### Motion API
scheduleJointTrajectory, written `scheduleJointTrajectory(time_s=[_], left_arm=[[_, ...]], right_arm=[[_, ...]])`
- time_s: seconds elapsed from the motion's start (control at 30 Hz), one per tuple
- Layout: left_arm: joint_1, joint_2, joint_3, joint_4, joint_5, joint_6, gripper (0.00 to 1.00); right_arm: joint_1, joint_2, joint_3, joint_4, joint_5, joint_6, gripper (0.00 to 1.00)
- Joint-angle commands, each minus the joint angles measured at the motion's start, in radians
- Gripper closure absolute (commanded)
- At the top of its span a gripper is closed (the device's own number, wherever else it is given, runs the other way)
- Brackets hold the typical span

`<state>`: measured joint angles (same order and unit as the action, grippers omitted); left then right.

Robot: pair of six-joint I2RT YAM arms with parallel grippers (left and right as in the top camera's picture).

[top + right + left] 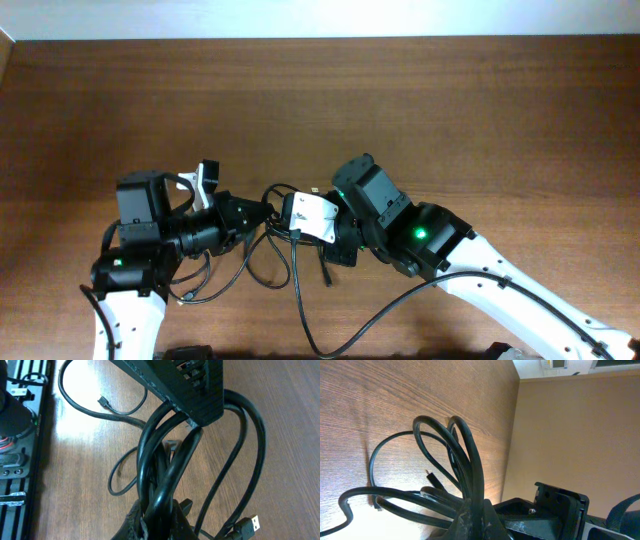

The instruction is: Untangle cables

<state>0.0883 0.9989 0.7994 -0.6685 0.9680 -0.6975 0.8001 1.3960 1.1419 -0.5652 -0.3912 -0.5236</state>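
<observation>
Both of my grippers are pinching the same bundle of cables close together, so my left gripper will open and take a single loop (pixel 461 425) while my right gripper holds on to the rest.
The cables (pixel 283 243) are thin black cords bunched between my two grippers, with loops trailing onto the wooden table (pixel 420 100) toward the front. My left gripper (pixel 262 214) points right and is shut on the cables (pixel 466 462); its fingers (pixel 476 519) pinch a strand while loops arch above it. My right gripper (pixel 297 226) points left and is shut on several strands (pixel 165 467) between its fingers (pixel 160 521). The left gripper's black finger (pixel 192 390) holds the same bundle from above. A USB plug (pixel 249 524) hangs at the lower right and a small plug (pixel 102 401) lies on the table.
A thicker black cable (pixel 385 318) fixed to the right arm runs along the front of the table. A loose loop with a plug end (pixel 190 293) lies under the left arm. Black equipment (pixel 20 440) lines the table's front edge.
</observation>
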Motion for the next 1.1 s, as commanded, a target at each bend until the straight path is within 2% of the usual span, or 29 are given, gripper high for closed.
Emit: scheduleJointTrajectory(time_s=[0.0,0.13,0.2,0.27,0.3,0.37,0.4,0.47,0.5,0.53,0.57,0.6,0.63,0.67,0.73,0.77,0.8,0.93,1.07], left_arm=[[0.002,0.013,0.000,-0.003,-0.030,0.010,1.00],[0.023,0.013,0.000,-0.003,-0.048,0.017,0.97],[0.049,0.013,0.000,-0.003,-0.041,0.017,0.94],[0.064,0.013,0.000,-0.006,-0.041,0.017,0.93],[0.063,0.013,0.000,-0.008,-0.040,0.018,0.92],[0.063,0.013,0.000,-0.011,-0.041,0.018,0.91],[0.064,0.013,0.000,-0.019,-0.041,0.023,0.90],[0.064,0.013,0.000,-0.032,-0.041,0.063,0.87],[0.064,0.013,0.000,-0.032,-0.041,0.063,0.85],[0.063,0.013,0.000,-0.032,-0.041,0.063,0.76],[0.063,0.013,0.000,-0.032,-0.041,0.063,0.60],[0.063,0.013,0.000,-0.033,-0.040,0.063,0.28],[0.063,0.013,0.000,-0.033,-0.027,0.066,0.18],[0.063,0.013,0.000,-0.033,-0.022,0.066,0.13],[0.063,0.013,0.000,-0.033,-0.023,0.066,0.11],[0.063,0.013,0.000,-0.032,-0.025,0.066,0.11],[0.063,0.013,0.000,-0.032,-0.040,0.066,0.11],[0.063,0.013,0.000,-0.032,-0.050,0.066,0.10],[0.063,0.013,0.000,-0.033,-0.069,0.070,0.10]], right_arm=[[0.006,-0.007,0.009,0.037,0.108,-0.003,0.96],[0.005,-0.017,0.009,0.044,0.352,0.038,0.96],[0.005,-0.017,0.009,0.054,0.606,0.135,0.96],[-0.017,-0.017,0.009,0.074,0.820,0.298,0.96],[-0.049,-0.017,0.009,0.077,0.853,0.392,0.96],[-0.109,-0.017,0.009,0.076,0.852,0.587,0.96],[-0.156,-0.017,0.009,0.075,0.852,0.743,0.96],[-0.191,-0.017,0.009,0.075,0.844,0.824,0.96],[-0.183,-0.017,0.009,0.075,0.824,0.807,0.96],[-0.169,-0.017,0.009,0.075,0.768,0.756,0.96],[-0.150,-0.017,0.009,0.076,0.698,0.737,0.96],[-0.134,-0.019,0.009,0.076,0.600,0.735,0.96],[-0.117,-0.021,0.009,0.075,0.448,0.647,0.96],[-0.100,-0.021,0.009,0.071,0.380,0.599,0.96],[-0.050,-0.021,0.009,0.069,0.306,0.457,0.96],[0.007,-0.021,0.009,0.071,0.233,0.333,0.96],[0.043,-0.021,0.009,0.083,0.233,0.293,0.96],[0.109,-0.027,0.009,0.227,0.262,0.285,0.96],[0.109,-0.051,0.009,0.267,0.298,0.285,0.96]])
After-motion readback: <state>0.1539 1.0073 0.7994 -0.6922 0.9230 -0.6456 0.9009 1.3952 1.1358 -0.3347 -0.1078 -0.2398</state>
